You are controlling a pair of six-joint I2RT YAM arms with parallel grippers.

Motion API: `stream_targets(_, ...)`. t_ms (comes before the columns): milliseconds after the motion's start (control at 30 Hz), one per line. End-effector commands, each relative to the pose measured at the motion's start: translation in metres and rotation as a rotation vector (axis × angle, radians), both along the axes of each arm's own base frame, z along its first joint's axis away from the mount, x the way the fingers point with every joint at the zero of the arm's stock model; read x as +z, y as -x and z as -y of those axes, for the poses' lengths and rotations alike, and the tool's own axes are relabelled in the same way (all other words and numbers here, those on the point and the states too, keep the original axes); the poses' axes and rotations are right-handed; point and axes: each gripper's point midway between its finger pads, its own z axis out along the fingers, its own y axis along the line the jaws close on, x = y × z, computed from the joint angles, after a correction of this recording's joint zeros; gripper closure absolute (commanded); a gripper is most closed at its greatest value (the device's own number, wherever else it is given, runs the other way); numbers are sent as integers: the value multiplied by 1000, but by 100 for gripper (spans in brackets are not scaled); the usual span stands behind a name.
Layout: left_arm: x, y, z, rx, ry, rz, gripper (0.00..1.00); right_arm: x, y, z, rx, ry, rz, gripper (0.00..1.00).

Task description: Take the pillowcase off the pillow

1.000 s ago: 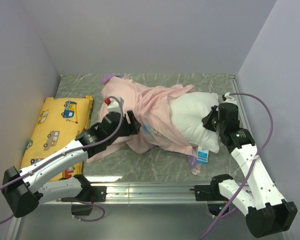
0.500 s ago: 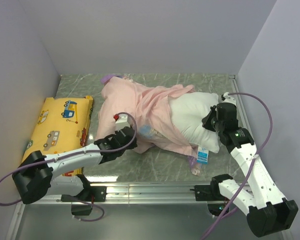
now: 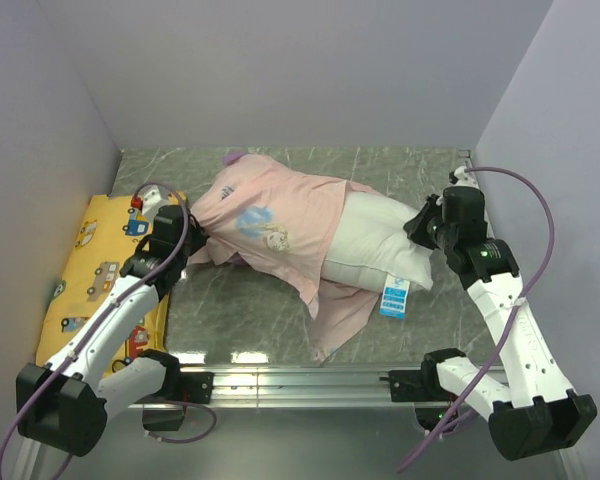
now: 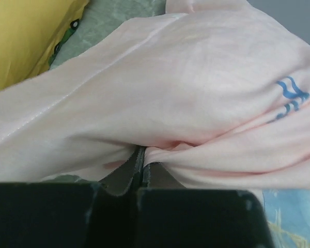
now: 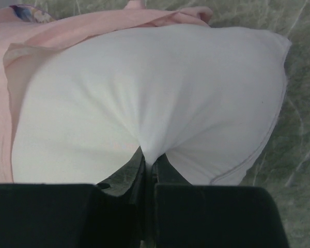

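The pillow is partly inside and my left gripper holds the end of the pillowcase beside the yellow cushion, so I should go back and take the pillowcase nearer its opening [image 3: 325,225].
The pale pink pillowcase [image 3: 270,220] lies stretched across the middle of the table, still covering the left part of the white pillow [image 3: 375,245]. A blue-and-white tag [image 3: 393,297] shows at the pillow's near edge. My left gripper [image 3: 195,240] is at the pillowcase's left end, shut on a pinch of pink fabric [image 4: 196,93]; the jaws meet at the left gripper tips [image 4: 143,155]. My right gripper [image 3: 420,225] is at the pillow's right end. In the right wrist view the right gripper [image 5: 151,160] is shut on a fold of the pillow [image 5: 144,93], with the pillowcase [image 5: 93,23] behind.
A yellow cushion [image 3: 105,265] with cartoon vehicles lies along the left wall, right beside my left arm, and its corner shows as the yellow cushion [image 4: 26,36] in the left wrist view. Walls enclose the table on three sides. A metal rail [image 3: 300,380] runs along the near edge.
My left gripper shut on the pillowcase and swung left toward the yellow cushion, pulling the fabric taut. The pillowcase slid leftwards along the pillow. The right gripper kept its grip and shifted slightly back.
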Motion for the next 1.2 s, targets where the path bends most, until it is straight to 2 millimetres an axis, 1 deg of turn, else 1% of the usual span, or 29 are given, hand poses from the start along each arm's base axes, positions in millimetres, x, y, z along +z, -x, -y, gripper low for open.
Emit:
stream_targets(0, 23, -8, -12, -17, -105, 28, 100, 10, -11, 21, -66, 71, 88, 90)
stream_targets(33, 24, -8, -2, -58, -115, 31, 100, 6, -10, 18, -53, 73, 81, 83)
stream_targets(67, 26, -7, 5, -82, -115, 34, 99, 0, -9, 8, -13, 75, 74, 69)
stream_targets(100, 27, -7, 10, -98, -116, 34, 100, -2, -7, 5, 2, 89, 73, 62)
stream_targets(133, 31, -5, 21, -143, -125, 43, 100, -1, -6, 1, 16, 98, 78, 55)
stream_targets(167, 41, -6, 29, -164, -128, 63, 99, 3, -3, -6, 42, 103, 97, 44)
stream_targets(200, 45, -4, 31, -164, -145, 66, 100, 10, 1, -20, 87, 112, 124, 39)
stream_targets(233, 49, 0, 46, -209, -165, 66, 99, 14, 2, -22, 86, 132, 138, 35)
stream_targets(267, 67, -1, 52, -213, -169, 96, 99, 18, 3, -27, 103, 141, 145, 32)
stream_targets(300, 73, -1, 52, -198, -193, 97, 99, 27, 5, -31, 118, 149, 159, 32)
stream_targets(333, 71, 4, 61, -227, -222, 74, 100, 32, 9, -37, 123, 174, 172, 30)
stream_targets(367, 85, 3, 64, -228, -223, 92, 99, 40, 13, -38, 123, 182, 196, 29)
stream_targets(467, 99, 6, 71, -253, -233, 107, 99, 61, 25, -42, 115, 204, 270, 24)
stream_targets(533, 107, 8, 76, -278, -220, 119, 100, 66, 28, -40, 112, 231, 284, 21)
stream_targets(600, 119, 11, 81, -297, -208, 142, 99, 72, 30, -45, 146, 250, 295, 20)
stream_targets(700, 142, 18, 89, -321, -199, 178, 100, 80, 37, -61, 217, 254, 318, 19)
stream_targets(733, 149, 23, 95, -343, -196, 190, 99, 82, 40, -65, 231, 256, 326, 19)
stream_targets(767, 167, 27, 99, -356, -181, 222, 99, 84, 41, -68, 238, 263, 328, 19)
stream_targets(800, 175, 31, 101, -368, -180, 232, 100, 87, 46, -73, 262, 276, 333, 19)
stream_targets(833, 183, 37, 109, -396, -179, 247, 100, 90, 48, -75, 269, 280, 336, 19)
stream_targets(867, 205, 41, 108, -390, -166, 288, 100, 95, 49, -77, 278, 282, 341, 19)
stream_targets(900, 213, 46, 110, -399, -169, 293, 99, 94, 52, -79, 285, 295, 333, 19)
stream_targets(933, 222, 50, 117, -428, -174, 311, 100, 95, 51, -79, 278, 303, 331, 19)
stream_targets(967, 246, 53, 117, -426, -157, 355, 100, 97, 52, -78, 276, 303, 332, 19)
stream_targets(1000, 256, 53, 115, -412, -162, 369, 100, 100, 51, -80, 276, 296, 338, 19)
stream_targets(1033, 257, 49, 115, -408, -194, 357, 100, 101, 51, -80, 275, 296, 341, 18)
stream_targets(1067, 275, 49, 112, -391, -189, 388, 100, 101, 50, -81, 275, 297, 340, 18)
stream_targets(1133, 275, 38, 109, -351, -248, 369, 99, 97, 48, -83, 273, 306, 328, 18)
stream_targets(1167, 281, 34, 108, -335, -256, 374, 99, 92, 47, -84, 273, 315, 317, 18)
